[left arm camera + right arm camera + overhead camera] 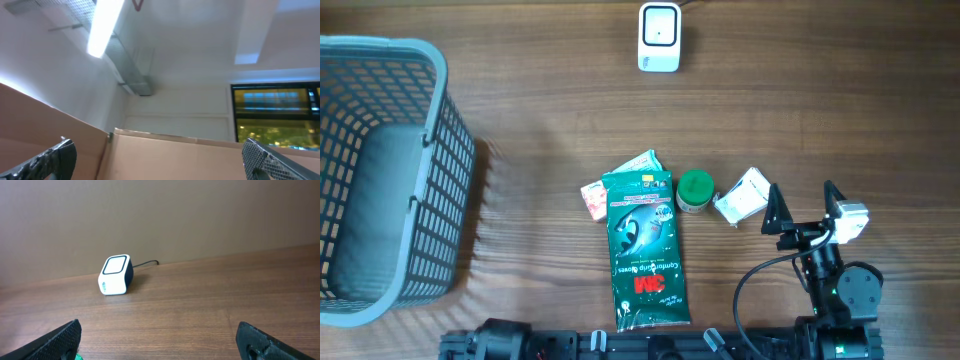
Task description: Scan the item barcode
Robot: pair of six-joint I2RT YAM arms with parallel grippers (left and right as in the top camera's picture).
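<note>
My right gripper needs to go next to the green-lidded jar by the small white box and close on the jar's body (693, 206) under its lid.
The white barcode scanner (659, 38) stands at the table's far edge, its window facing up; in the right wrist view the scanner (115, 275) sits ahead and to the left. Items lie mid-table: a green 3M pack (645, 250), a green-lidded jar (695, 190), a small white box (742, 196) and a small packet partly under the green pack (594, 200). My right gripper (803, 200) (162, 347) is open and empty, just right of the white box. My left gripper (157, 170) is open and empty, pointing up at a cardboard wall and the ceiling.
A grey plastic basket (438, 70) fills the left side of the table. The left arm's base (485, 342) lies along the near edge. The scanner's cable (146, 263) runs back towards the wall.
</note>
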